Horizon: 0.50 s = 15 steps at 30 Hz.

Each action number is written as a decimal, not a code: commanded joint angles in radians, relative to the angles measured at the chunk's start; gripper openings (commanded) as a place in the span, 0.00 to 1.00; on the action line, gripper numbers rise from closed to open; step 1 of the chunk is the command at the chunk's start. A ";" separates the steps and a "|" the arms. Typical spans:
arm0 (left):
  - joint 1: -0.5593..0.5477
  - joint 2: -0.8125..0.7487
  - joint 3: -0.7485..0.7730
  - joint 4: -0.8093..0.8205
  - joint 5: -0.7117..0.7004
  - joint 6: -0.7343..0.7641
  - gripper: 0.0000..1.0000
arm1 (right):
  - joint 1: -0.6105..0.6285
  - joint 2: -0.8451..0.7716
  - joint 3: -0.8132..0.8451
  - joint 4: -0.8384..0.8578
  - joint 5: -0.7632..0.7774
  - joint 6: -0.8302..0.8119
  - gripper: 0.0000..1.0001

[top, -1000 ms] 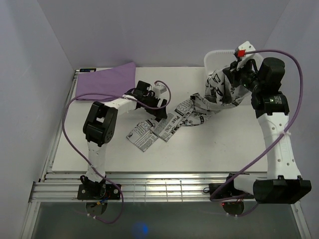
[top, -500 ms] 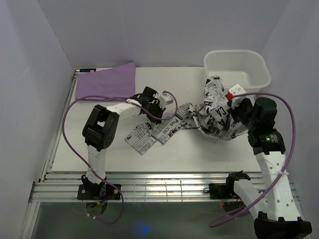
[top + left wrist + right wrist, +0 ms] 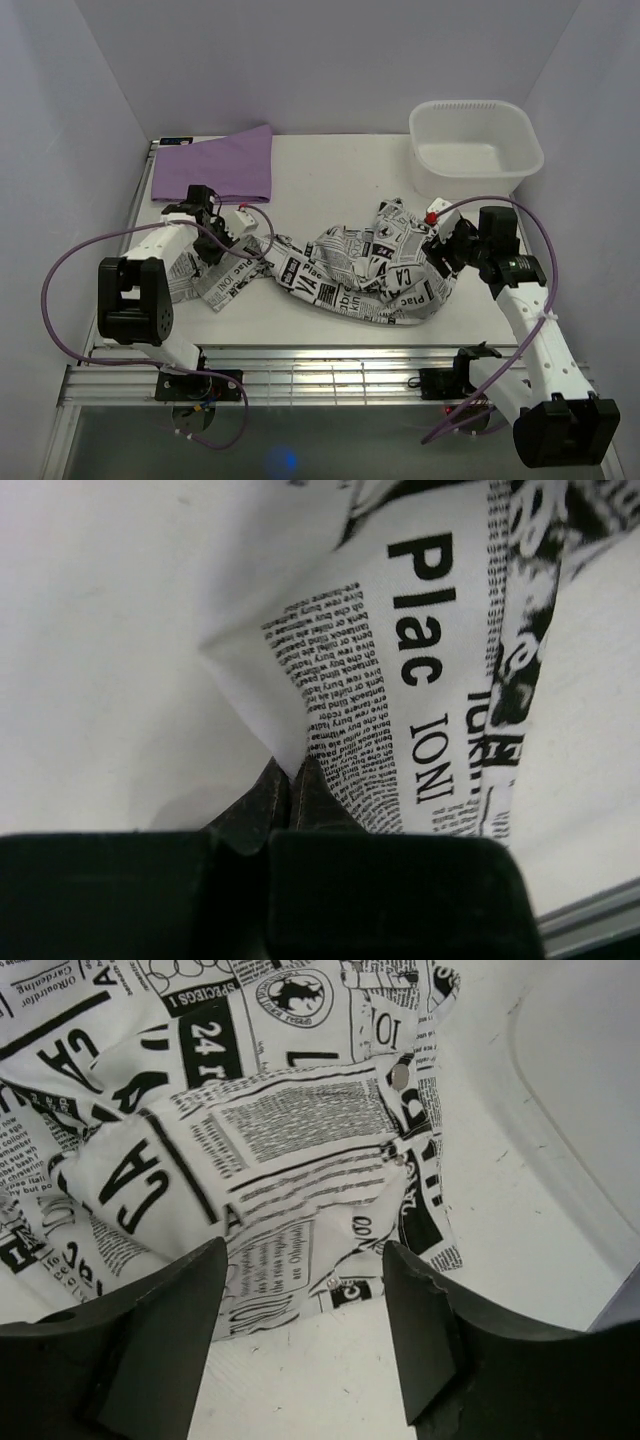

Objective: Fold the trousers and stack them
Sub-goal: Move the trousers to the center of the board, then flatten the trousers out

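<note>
My left gripper pinches a fold short of the leg's end; I need to open it, retake the leg nearer its end (image 3: 184,274) and pull it straight.
The trousers (image 3: 360,270), white with black newspaper print, lie crumpled across the table's middle, one leg stretched out to the left. My left gripper (image 3: 214,240) is shut on that leg's end; in the left wrist view its fingertips (image 3: 290,780) pinch a fold of the printed fabric (image 3: 420,680). My right gripper (image 3: 441,250) stands open at the trousers' right end. In the right wrist view the waist part with a metal button (image 3: 250,1130) lies just ahead of the open gripper (image 3: 303,1260), and nothing is between the fingers.
A folded purple cloth (image 3: 220,165) lies at the back left. A white plastic basin (image 3: 475,140) stands at the back right. The metal rails of the table's front edge (image 3: 330,375) run just below the trousers.
The trousers came out of the basin and down onto the table. My left gripper shut on the leg end and dragged it left. My right gripper moved toward the front and opened, letting go.
</note>
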 commanded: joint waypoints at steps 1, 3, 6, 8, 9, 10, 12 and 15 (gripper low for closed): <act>-0.026 -0.032 -0.070 -0.077 -0.025 0.178 0.00 | 0.002 0.093 0.092 -0.039 -0.052 0.023 0.72; -0.014 -0.021 -0.076 -0.080 -0.024 0.177 0.00 | 0.002 0.182 0.144 -0.065 -0.036 0.044 0.80; 0.026 0.007 -0.076 -0.071 -0.040 0.171 0.00 | -0.032 0.288 0.242 -0.148 -0.048 0.060 0.79; 0.052 0.037 -0.074 -0.068 -0.062 0.185 0.00 | -0.050 0.325 0.251 -0.151 -0.044 0.063 0.77; 0.099 0.048 -0.073 -0.068 -0.085 0.194 0.00 | -0.067 0.360 0.256 -0.150 -0.041 0.063 0.77; 0.116 0.056 -0.067 -0.068 -0.089 0.203 0.00 | -0.072 0.378 0.268 -0.140 -0.023 0.061 0.76; 0.165 0.076 -0.057 -0.074 -0.096 0.229 0.00 | -0.107 0.452 0.285 -0.127 -0.001 0.051 0.75; 0.201 0.086 -0.038 -0.079 -0.096 0.252 0.00 | -0.136 0.575 0.328 -0.091 0.031 0.045 0.70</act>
